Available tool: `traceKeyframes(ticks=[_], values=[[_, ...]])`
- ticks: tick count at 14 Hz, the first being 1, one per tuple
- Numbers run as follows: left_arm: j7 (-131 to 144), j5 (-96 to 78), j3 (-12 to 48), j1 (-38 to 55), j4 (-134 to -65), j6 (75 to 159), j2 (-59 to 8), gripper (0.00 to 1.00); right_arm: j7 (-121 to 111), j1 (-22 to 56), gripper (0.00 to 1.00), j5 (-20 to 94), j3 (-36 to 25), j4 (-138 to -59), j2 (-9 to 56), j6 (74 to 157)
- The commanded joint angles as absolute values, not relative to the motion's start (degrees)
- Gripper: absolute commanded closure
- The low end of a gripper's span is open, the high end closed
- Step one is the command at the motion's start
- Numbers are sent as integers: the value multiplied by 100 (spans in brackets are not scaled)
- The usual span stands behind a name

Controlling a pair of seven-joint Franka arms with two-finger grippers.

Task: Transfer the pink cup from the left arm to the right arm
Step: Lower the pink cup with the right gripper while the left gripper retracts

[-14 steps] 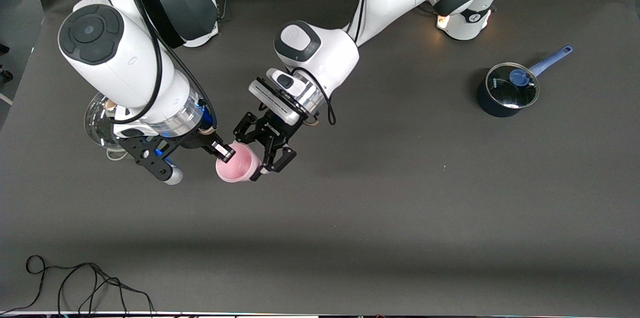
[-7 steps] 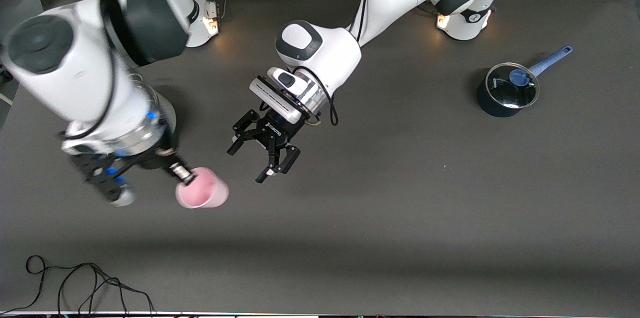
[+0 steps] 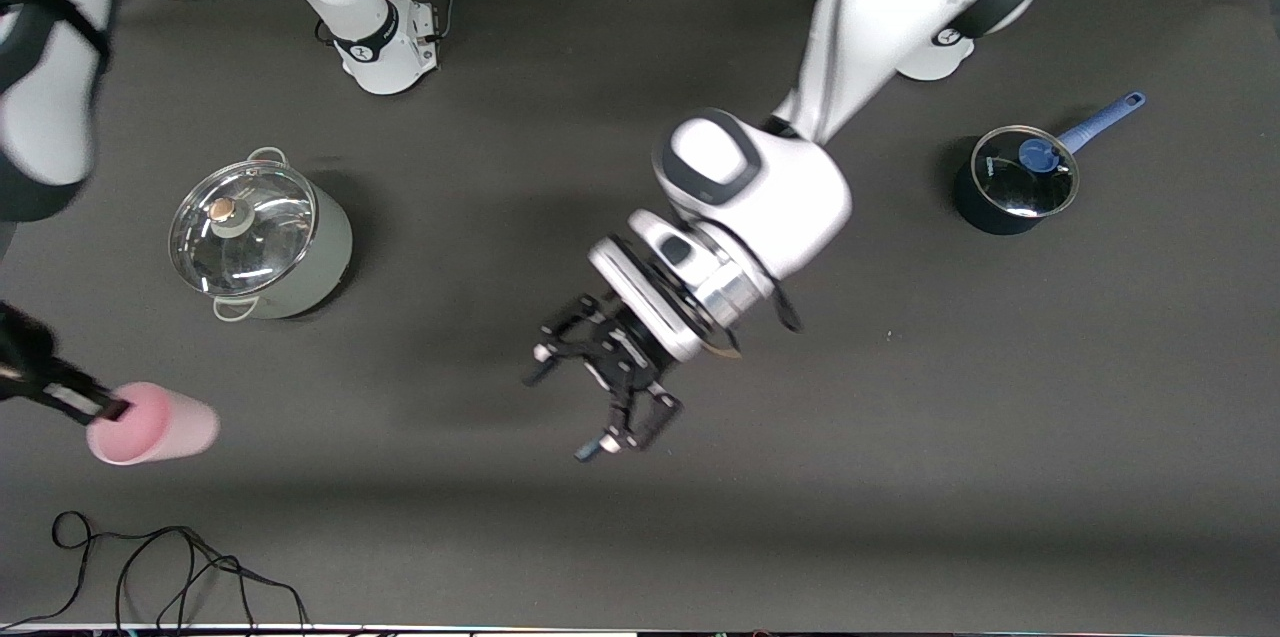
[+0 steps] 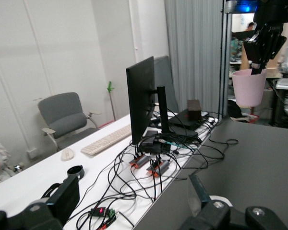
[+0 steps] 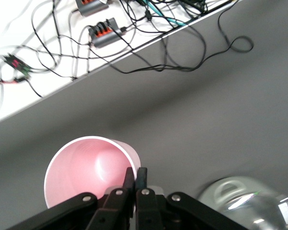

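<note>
Next, my right gripper sets the pink cup down on the table (image 3: 299,414) just in front of the grey-green pot.
The pink cup (image 3: 155,427) hangs mouth up from my right gripper (image 3: 105,409), which is shut on its rim, over the table's edge at the right arm's end. In the right wrist view the shut fingers (image 5: 136,176) pinch the cup's rim, and the cup's (image 5: 86,172) pink inside shows. My left gripper (image 3: 555,417) is open and empty over the middle of the table, well apart from the cup. In the left wrist view its own spread fingers (image 4: 67,191) sit low in the frame, and the cup (image 4: 248,88) hangs from the right gripper (image 4: 259,57) farther off.
A grey-green pot with a glass lid (image 3: 255,242) stands near the right arm's end and shows in the right wrist view (image 5: 245,201). A dark blue saucepan with a lid (image 3: 1010,182) stands near the left arm's end. A black cable (image 3: 180,567) lies at the table's front edge.
The left gripper let go of the cup and opened. The right gripper carried the cup away toward the right arm's end. The left arm swung toward the middle of the table.
</note>
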State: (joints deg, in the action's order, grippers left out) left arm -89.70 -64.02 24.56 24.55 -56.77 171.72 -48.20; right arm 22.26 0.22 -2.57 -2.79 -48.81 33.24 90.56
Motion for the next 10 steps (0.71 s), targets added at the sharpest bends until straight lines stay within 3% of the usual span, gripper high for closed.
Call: traceKeyframes(ticks=[1, 4, 7, 10], values=[[-8815, -6320, 2426, 1603, -7300, 16167, -3624, 0, 771, -306, 100, -255, -220, -4887, 3261, 8921], [-8815, -5970, 2417, 750, -8364, 14937, -2763, 0, -104, -518, 100, -237, -220, -5158, 3217, 8772], [-8562, -4875, 2321, -225, -9174, 13321, -2015, 0, -263, -519, 100, -89, -202, -5675, 3208, 9218], [-7746, -2888, 2162, -860, -8774, 11440, -1828, 0, -685, -519, 100, 237, -220, -6720, 2998, 10121]])
